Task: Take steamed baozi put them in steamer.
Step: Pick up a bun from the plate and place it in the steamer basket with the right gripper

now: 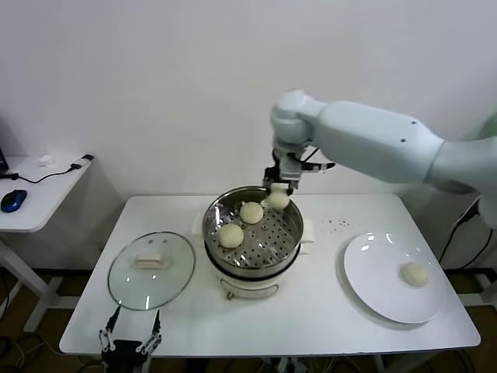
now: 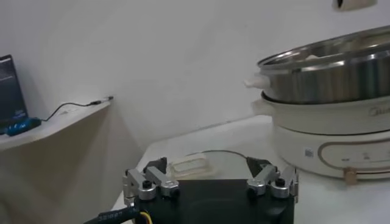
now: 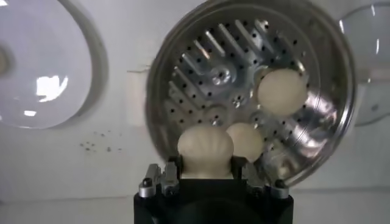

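I need to set down the baozi from my right gripper on the bare near side of the steamer's perforated bottom (image 1: 256, 255) (image 3: 241, 47).
The steel steamer (image 1: 289, 247) stands mid-table on its cream base, with two baozi (image 1: 231, 235) (image 1: 251, 212) on its perforated floor. My right gripper (image 1: 278, 193) is shut on a third baozi (image 1: 278, 200) and holds it above the pot's far rim. In the right wrist view this baozi (image 3: 205, 148) sits between the fingers over the steamer (image 3: 329, 55), with the two others (image 3: 281, 90) (image 3: 246, 139) below. A fourth baozi (image 1: 415, 273) lies on the white plate (image 1: 373, 268) at the right. My left gripper (image 1: 130, 340) is open and parked at the table's front left edge.
The round glass lid (image 1: 151, 270) lies flat on the table left of the steamer, just beyond my left gripper; it also shows in the left wrist view (image 2: 219, 161). A side table (image 1: 35, 194) with a blue mouse stands at the far left.
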Robot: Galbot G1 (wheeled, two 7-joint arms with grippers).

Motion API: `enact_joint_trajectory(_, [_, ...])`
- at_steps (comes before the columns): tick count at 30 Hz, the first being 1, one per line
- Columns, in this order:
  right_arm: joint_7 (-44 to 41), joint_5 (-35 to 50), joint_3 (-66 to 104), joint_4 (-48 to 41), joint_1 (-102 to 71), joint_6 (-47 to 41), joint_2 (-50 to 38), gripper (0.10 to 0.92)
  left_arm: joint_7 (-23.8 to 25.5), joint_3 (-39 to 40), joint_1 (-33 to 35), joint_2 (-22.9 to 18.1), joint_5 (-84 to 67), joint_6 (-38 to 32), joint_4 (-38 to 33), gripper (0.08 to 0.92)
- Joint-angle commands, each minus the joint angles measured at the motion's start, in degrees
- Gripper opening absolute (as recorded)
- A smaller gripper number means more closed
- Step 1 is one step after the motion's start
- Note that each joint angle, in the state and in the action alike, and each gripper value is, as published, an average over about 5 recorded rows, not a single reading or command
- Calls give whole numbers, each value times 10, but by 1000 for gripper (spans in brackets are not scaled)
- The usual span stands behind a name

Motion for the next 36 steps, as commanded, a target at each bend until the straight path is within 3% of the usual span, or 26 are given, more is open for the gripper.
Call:
enact_joint_trajectory(1, [1, 10, -17, 17, -50, -1, 65, 543, 1, -5, 0, 3, -3, 2, 1, 823])
enact_joint_trajectory(25, [4, 48, -72, 42, -54, -10, 39, 556, 2, 3, 3, 8, -2, 2, 10, 823])
enact_joint_trajectory(36, [1, 51, -50, 29, -46, 2, 32, 804, 2, 3, 8, 7, -3, 0, 10, 823])
